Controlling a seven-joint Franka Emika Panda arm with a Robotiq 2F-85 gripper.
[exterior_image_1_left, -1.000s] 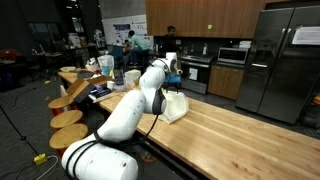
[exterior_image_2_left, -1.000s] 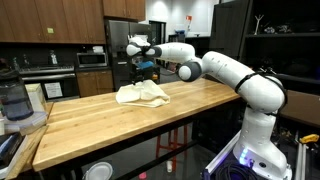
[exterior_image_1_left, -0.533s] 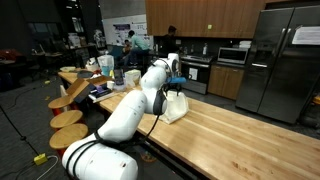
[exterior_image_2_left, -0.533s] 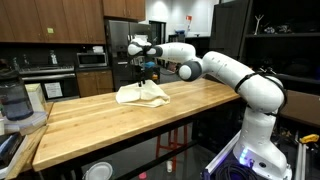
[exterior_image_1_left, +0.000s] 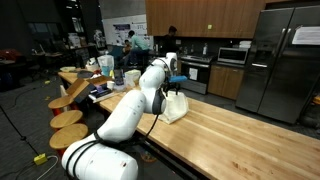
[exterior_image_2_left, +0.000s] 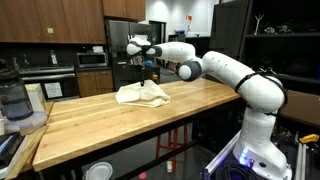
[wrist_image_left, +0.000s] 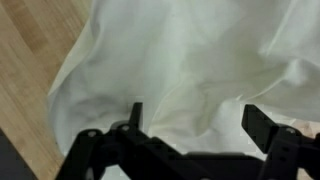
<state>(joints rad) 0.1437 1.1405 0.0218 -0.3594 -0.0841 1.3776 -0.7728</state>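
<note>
The robot's gripper needs to next move down to the white cloth's end (exterior_image_1_left: 165, 97) nearest the blender and close on a fold there.
A crumpled white cloth (exterior_image_2_left: 142, 95) lies on the wooden countertop (exterior_image_2_left: 110, 125); it also shows in an exterior view (exterior_image_1_left: 174, 106) and fills the wrist view (wrist_image_left: 190, 70). My gripper (exterior_image_2_left: 144, 74) hangs just above the cloth, pointing down. In the wrist view the two black fingers (wrist_image_left: 195, 122) are spread wide apart over the folds, with nothing between them. The gripper does not touch the cloth.
A blender and containers (exterior_image_2_left: 14, 104) stand at one end of the counter. A microwave (exterior_image_2_left: 92, 60) and refrigerator (exterior_image_1_left: 282, 60) stand behind. Round wooden stools (exterior_image_1_left: 68, 118) line the counter's edge. People stand in the background (exterior_image_1_left: 170, 40).
</note>
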